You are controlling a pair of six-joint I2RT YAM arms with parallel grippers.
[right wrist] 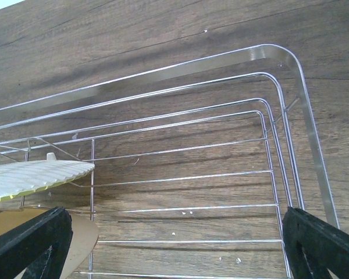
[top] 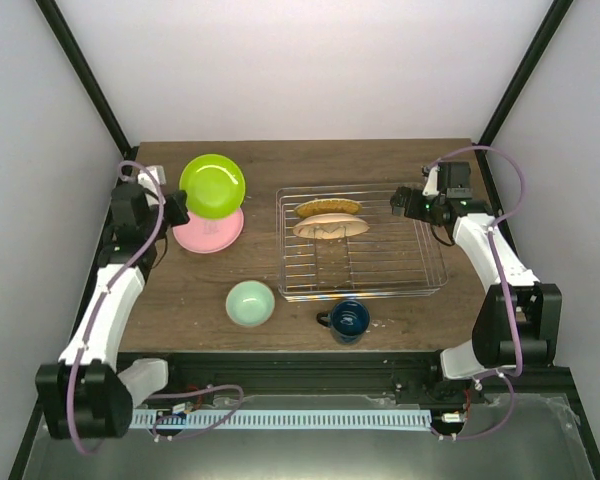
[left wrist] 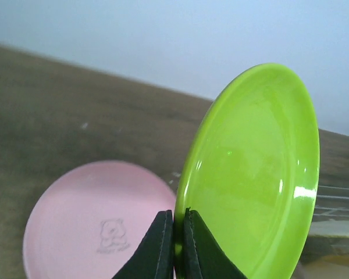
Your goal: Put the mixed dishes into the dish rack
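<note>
Next, my left gripper releases the lime-green plate in the wire rack (top: 339, 254), in front of the nearer cream plate. The lime-green plate is still above the pink plate.
My left gripper (top: 181, 208) is shut on the rim of the lime-green plate (top: 212, 185), holding it tilted on edge above the pink plate (top: 208, 232). The left wrist view shows the fingers (left wrist: 163, 247) pinching the green plate (left wrist: 256, 180), with the pink plate (left wrist: 99, 226) flat below. The wire dish rack (top: 430, 285) holds one yellow plate and one cream plate (top: 330, 226) standing at its back left. My right gripper (top: 400, 202) is open and empty over the rack's back right corner (right wrist: 279, 55); a cream plate's rim (right wrist: 41, 177) shows at left. The mint bowl (top: 250, 303) and blue mug (top: 348, 320) sit near the front.
White walls and black frame posts enclose the wooden table (top: 380, 160). The mug stands just in front of the rack's near edge.
</note>
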